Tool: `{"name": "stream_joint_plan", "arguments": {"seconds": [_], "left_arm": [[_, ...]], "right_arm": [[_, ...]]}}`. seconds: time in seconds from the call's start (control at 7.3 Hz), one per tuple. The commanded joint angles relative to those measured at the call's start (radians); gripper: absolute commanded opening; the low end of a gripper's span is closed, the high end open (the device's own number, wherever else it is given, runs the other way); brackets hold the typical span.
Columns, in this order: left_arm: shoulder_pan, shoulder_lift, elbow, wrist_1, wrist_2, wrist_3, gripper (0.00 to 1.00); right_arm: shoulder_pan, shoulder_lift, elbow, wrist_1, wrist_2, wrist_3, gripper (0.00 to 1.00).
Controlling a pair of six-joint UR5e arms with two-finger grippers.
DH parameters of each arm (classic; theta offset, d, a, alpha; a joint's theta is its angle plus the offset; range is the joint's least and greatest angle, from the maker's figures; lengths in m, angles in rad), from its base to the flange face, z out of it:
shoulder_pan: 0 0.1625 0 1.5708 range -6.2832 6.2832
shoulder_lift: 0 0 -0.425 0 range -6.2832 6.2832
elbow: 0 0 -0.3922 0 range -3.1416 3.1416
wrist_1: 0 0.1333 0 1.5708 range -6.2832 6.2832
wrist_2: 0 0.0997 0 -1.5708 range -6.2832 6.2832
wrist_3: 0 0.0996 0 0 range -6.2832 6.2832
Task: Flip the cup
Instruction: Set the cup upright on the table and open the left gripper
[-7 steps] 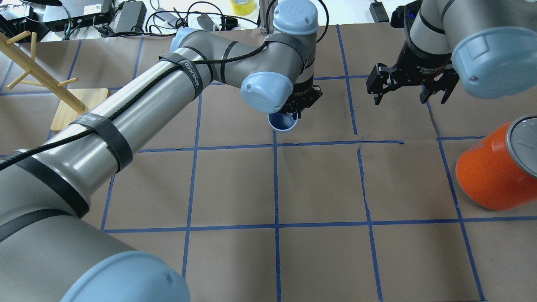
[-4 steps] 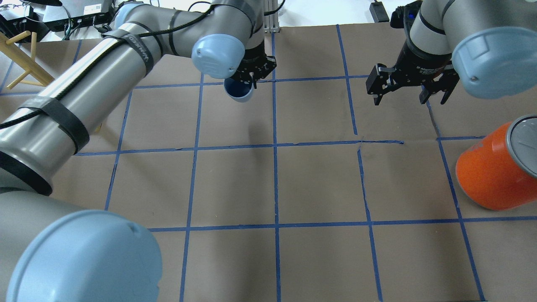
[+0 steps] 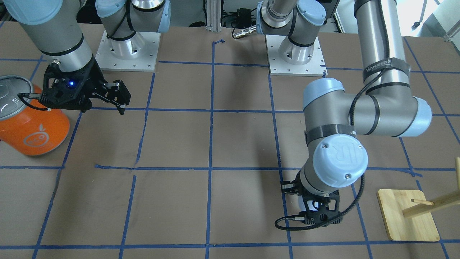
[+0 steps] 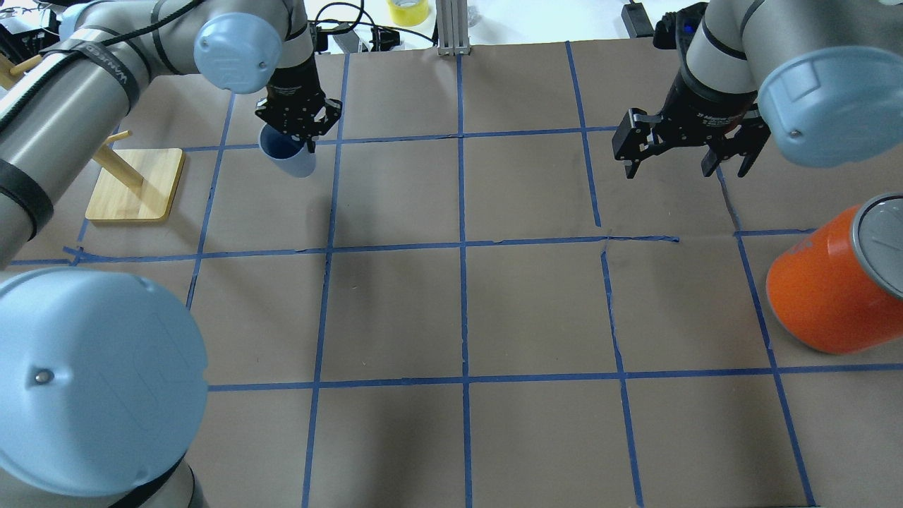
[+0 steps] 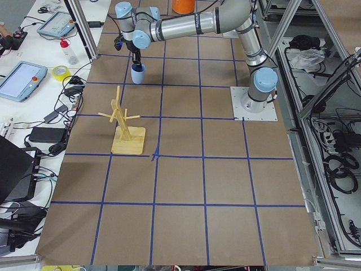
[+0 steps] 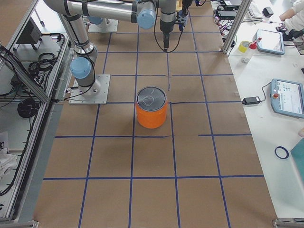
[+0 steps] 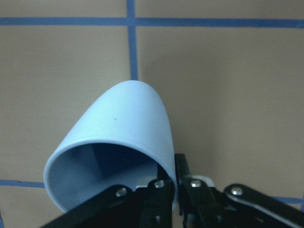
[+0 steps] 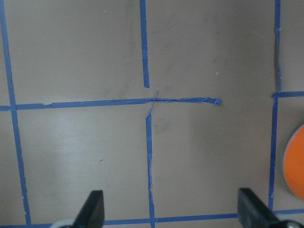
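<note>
My left gripper needs to let go of the pale blue cup on the brown paper [image 3: 325, 213] [image 7: 31, 104] between blue lines next to the wooden peg rack.
The small pale blue cup [image 4: 293, 161] hangs tilted above the brown paper at the far left, its mouth turned up toward the wrist. My left gripper [image 4: 296, 140] is shut on its rim, one finger inside and one outside. In the left wrist view the cup [image 7: 121, 137] fills the middle, with the left gripper [image 7: 175, 183] pinching its rim. The exterior left view shows the cup [image 5: 137, 73] below the wrist. From the front, the wrist mostly hides it. My right gripper [image 4: 686, 152] hovers open and empty at the far right; its fingertips [image 8: 93, 209] stand wide apart over bare paper.
A large orange can [image 4: 825, 296] with a silver lid stands at the right edge, close below the right gripper. A wooden peg rack [image 4: 134, 185] on a square base stands just left of the cup. Cables and boxes lie beyond the far table edge.
My left arm has swung left and toward the far side, carrying the cup from near the table's middle to beside the wooden rack. The right arm has not moved.
</note>
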Motion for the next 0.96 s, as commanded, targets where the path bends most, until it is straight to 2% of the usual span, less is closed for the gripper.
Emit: {"name": "stream_joint_plan", "arguments": {"seconds": [0.0, 0.27, 0.82], "left_arm": [[0.046, -0.007, -0.003, -0.033, 0.023, 0.072, 0.0], [0.054, -0.032, 0.0, -0.005, -0.005, 0.099, 0.0], [0.077, -0.064, -0.01, 0.032, 0.0, 0.114, 0.0]], "right_arm": [[0.0, 0.0, 0.0, 0.0, -0.002, 0.0, 1.0], [0.0, 0.0, 0.001, 0.0, -0.004, 0.0, 1.0], [0.0, 0.0, 0.001, 0.001, -0.004, 0.002, 1.0]]}}
